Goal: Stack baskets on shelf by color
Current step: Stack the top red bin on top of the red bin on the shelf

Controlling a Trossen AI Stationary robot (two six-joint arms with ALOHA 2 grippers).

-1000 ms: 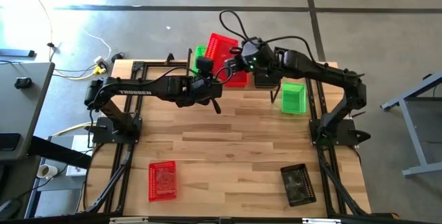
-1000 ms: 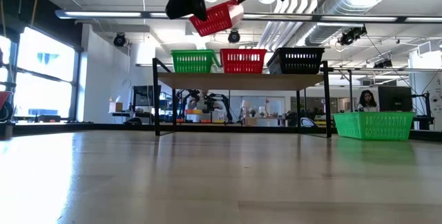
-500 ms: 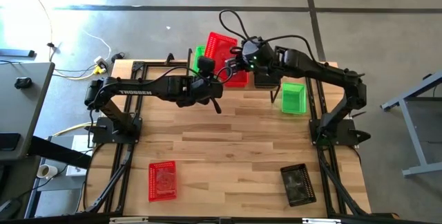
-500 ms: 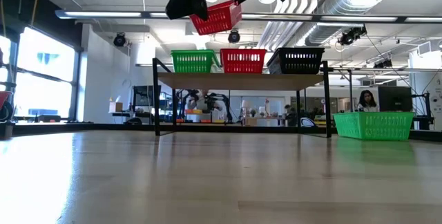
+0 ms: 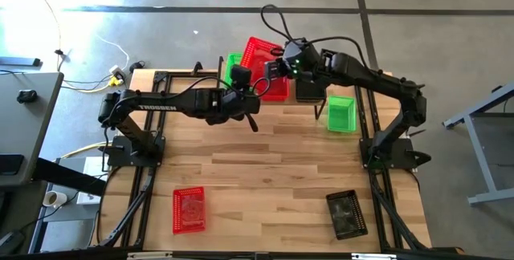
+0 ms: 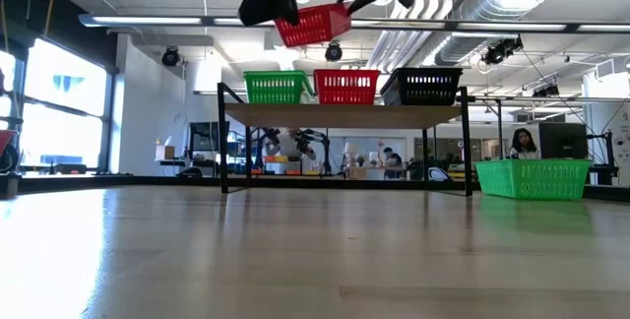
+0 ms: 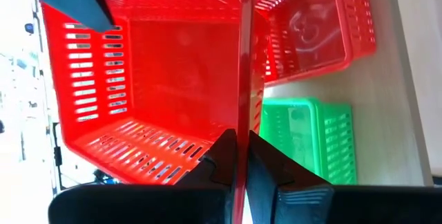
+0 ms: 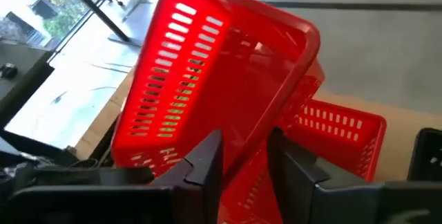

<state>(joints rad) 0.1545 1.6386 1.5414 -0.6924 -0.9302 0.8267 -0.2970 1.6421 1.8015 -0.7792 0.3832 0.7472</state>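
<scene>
Next, my right gripper straightens and pinches the red basket's rim [image 8: 248, 149] at about the moment my left gripper opens, as the lifted rim slants between my right gripper's open fingers.
A red basket [image 5: 262, 54] hangs in the air above the shelf [image 6: 345, 114], which carries a green basket [image 6: 275, 87], a red basket [image 6: 346, 87] and a black basket [image 6: 423, 86] side by side on its top. My left gripper [image 7: 242, 158] is shut on the lifted basket's left end. My right gripper [image 8: 245, 158] is open at its right end, with the basket's rim [image 8: 276, 106] between the fingers. My left gripper pinches one side wall of the lifted red basket at its rim [image 7: 242, 124], one finger inside the basket and one outside. The basket is lifted clear above the shelf, a little tilted. My right gripper: I cannot tell whether its spread fingers touch the rim.
A green basket [image 5: 341, 113] stands on the table right of the shelf. A red basket [image 5: 189, 209] lies near the front left and a black basket [image 5: 347, 214] near the front right. The middle of the tabletop [image 5: 265, 164] is bare wood.
The lifted red basket has swung a little toward the table's right edge and hangs more level than before. My right gripper has opened at the basket's right end and shifted slightly to the right. My left gripper has kept its hold.
</scene>
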